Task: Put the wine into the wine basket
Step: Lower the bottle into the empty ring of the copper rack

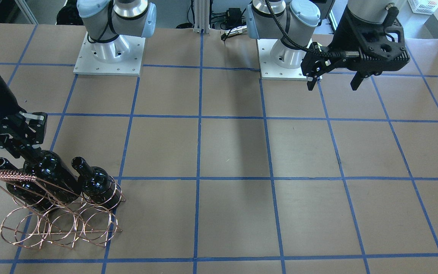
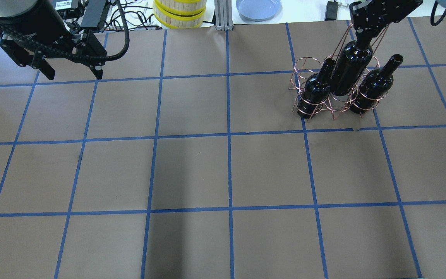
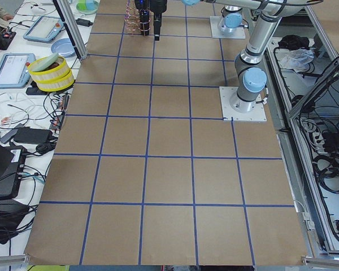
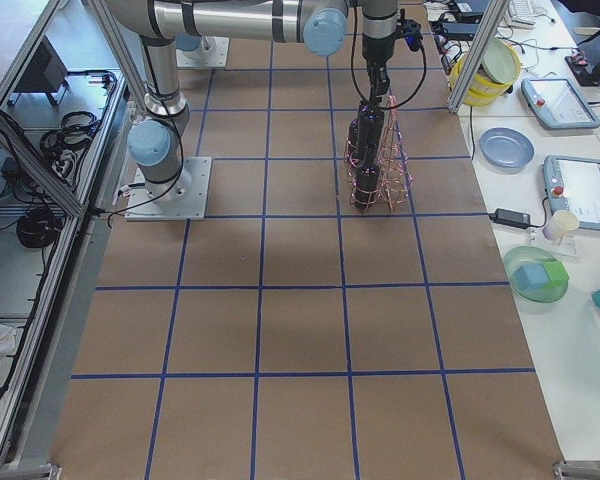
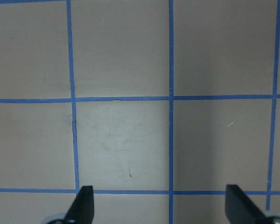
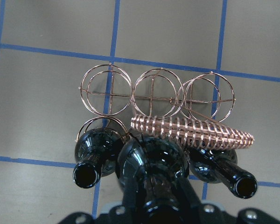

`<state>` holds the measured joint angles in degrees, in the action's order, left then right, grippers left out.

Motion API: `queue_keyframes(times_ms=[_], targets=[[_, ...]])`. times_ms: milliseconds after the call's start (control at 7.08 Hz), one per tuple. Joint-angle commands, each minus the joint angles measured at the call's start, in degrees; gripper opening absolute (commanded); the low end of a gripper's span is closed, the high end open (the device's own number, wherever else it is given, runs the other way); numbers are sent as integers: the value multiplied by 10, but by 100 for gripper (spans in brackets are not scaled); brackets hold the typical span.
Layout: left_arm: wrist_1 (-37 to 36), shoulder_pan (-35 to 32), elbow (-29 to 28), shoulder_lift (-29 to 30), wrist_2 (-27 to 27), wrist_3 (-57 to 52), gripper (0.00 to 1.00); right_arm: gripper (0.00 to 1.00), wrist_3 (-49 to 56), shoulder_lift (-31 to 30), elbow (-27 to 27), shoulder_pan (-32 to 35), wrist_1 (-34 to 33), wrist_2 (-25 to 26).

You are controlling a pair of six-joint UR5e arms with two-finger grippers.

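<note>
Next, my right gripper lets go of the third wine bottle in the middle ring [image 1: 71,197] [image 6: 151,142] between the two other wine bottles.
The copper wire wine basket [image 1: 61,228] stands at the table's far right in the overhead view [image 2: 302,68]. Two dark wine bottles [image 2: 318,88] [image 2: 376,87] sit in its outer rings on the robot's side. My right gripper [image 1: 27,151] is shut on the neck of a third wine bottle [image 1: 53,173] between them, also seen in the overhead view [image 2: 349,69] and the right wrist view [image 6: 151,165]. Its body stands higher than the other two and its base is hidden among the rings. The coil handle [image 6: 191,130] crosses beside it. My left gripper [image 2: 74,75] is open and empty, high over the far left [image 5: 161,205].
The basket's row of rings [image 6: 151,91] on the operators' side holds nothing. Beyond the table's far edge are a yellow-rimmed container [image 2: 179,13] and a blue plate [image 2: 258,7]. The brown table [image 2: 223,174] carries a blue tape grid.
</note>
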<state>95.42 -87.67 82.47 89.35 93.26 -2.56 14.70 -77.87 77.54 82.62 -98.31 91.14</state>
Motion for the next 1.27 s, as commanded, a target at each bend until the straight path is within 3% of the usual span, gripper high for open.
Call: queue_keyframes(times_ms=[0,565,1130], targets=[[-1,0,0,0,-4,0,100,11,4,-3,-6,0,4,14],[-1,0,0,-1,-3,0,100,8,9,10,-12,0,12,11],[-1,0,0,-1,-2,0,100,7,49,18,22,-1,-2,8]])
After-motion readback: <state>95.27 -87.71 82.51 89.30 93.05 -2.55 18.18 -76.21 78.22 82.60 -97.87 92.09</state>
